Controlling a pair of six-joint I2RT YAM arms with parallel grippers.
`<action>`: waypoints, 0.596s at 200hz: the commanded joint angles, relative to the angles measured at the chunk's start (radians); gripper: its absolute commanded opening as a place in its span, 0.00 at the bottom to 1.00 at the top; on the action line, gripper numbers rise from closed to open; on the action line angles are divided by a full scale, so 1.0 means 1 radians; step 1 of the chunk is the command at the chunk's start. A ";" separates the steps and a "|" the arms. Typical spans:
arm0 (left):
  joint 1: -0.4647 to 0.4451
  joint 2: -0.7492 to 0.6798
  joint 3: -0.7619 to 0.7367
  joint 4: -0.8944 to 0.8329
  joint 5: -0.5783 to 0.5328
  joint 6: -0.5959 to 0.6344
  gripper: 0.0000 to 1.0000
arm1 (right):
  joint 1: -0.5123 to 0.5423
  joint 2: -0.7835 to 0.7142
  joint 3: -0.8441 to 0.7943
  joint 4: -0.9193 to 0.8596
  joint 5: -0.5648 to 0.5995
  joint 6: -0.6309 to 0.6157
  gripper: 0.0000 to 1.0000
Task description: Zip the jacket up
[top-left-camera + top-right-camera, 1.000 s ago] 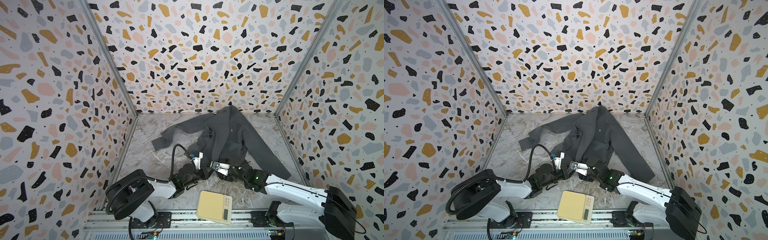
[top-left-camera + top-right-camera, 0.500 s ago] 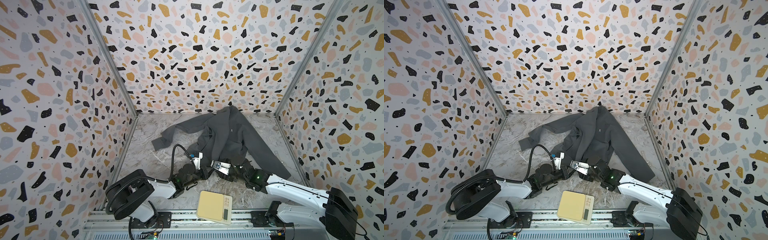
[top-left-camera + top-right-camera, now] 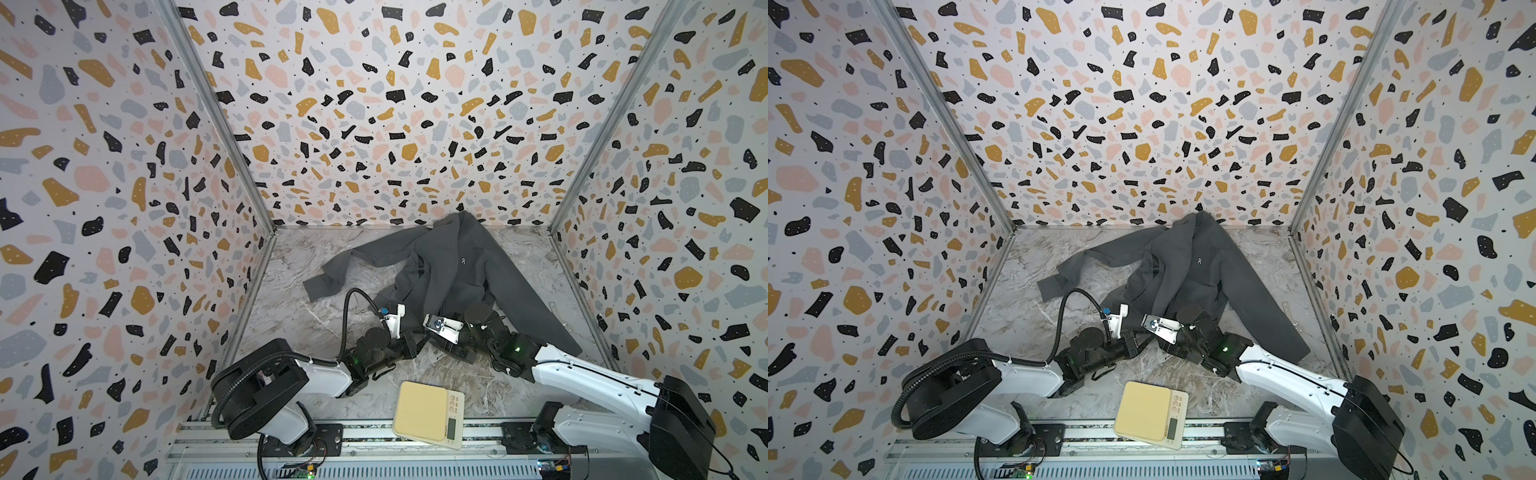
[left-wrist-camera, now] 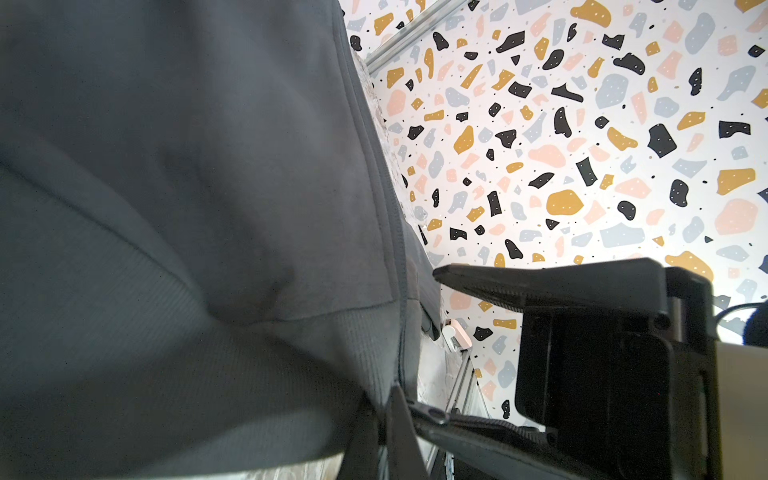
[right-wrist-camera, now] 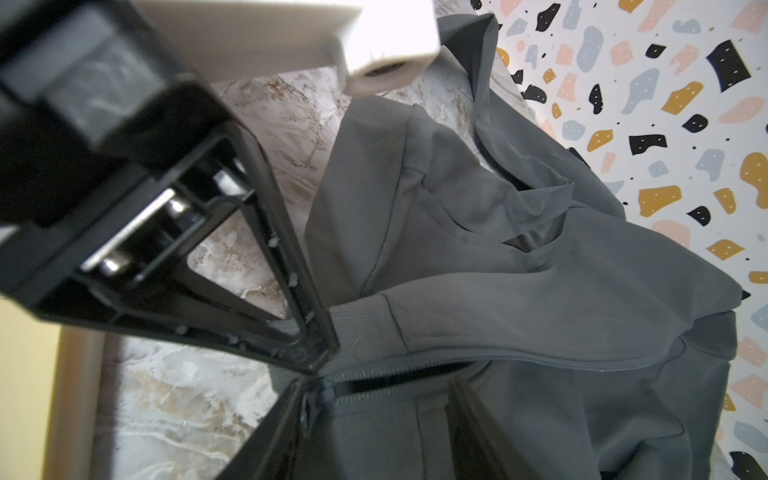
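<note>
My left gripper is crowding the zip slider on the jacket's hem, so it should open and grasp the hem's bottom corner (image 5: 282, 379) before my right gripper pulls the slider.
The dark grey jacket (image 3: 453, 270) (image 3: 1187, 270) lies crumpled on the marble floor, collar toward the back wall, front partly open. Both grippers meet at its bottom hem. My left gripper (image 3: 419, 340) (image 3: 1139, 340) (image 4: 380, 397) (image 5: 321, 359) is shut, pinching the ribbed hem beside the zip. My right gripper (image 3: 432, 337) (image 3: 1153, 336) (image 5: 380, 386) is open and straddles the base of the zip. Hem fabric and the zip slider (image 5: 326, 390) lie between its fingers. The zip is parted just above the slider. Both right gripper fingers show in the left wrist view.
A cream kitchen scale (image 3: 419, 411) (image 3: 1144, 409) sits at the front edge, just in front of both grippers. Terrazzo-patterned walls close in the left, back and right sides. One jacket sleeve (image 3: 536, 316) runs toward the right arm, below part of it.
The right gripper has crept slightly farther back over the hem. The left arm and the jacket look unchanged.
</note>
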 commanded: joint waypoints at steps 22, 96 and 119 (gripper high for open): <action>-0.010 -0.008 -0.013 0.062 0.005 0.005 0.00 | -0.004 0.006 0.033 -0.024 -0.043 0.002 0.52; -0.010 -0.012 -0.016 0.062 0.005 0.005 0.00 | -0.016 0.043 0.027 0.014 -0.093 -0.057 0.32; -0.011 -0.019 -0.016 0.056 0.007 0.005 0.00 | -0.022 0.044 0.009 0.037 -0.106 -0.084 0.23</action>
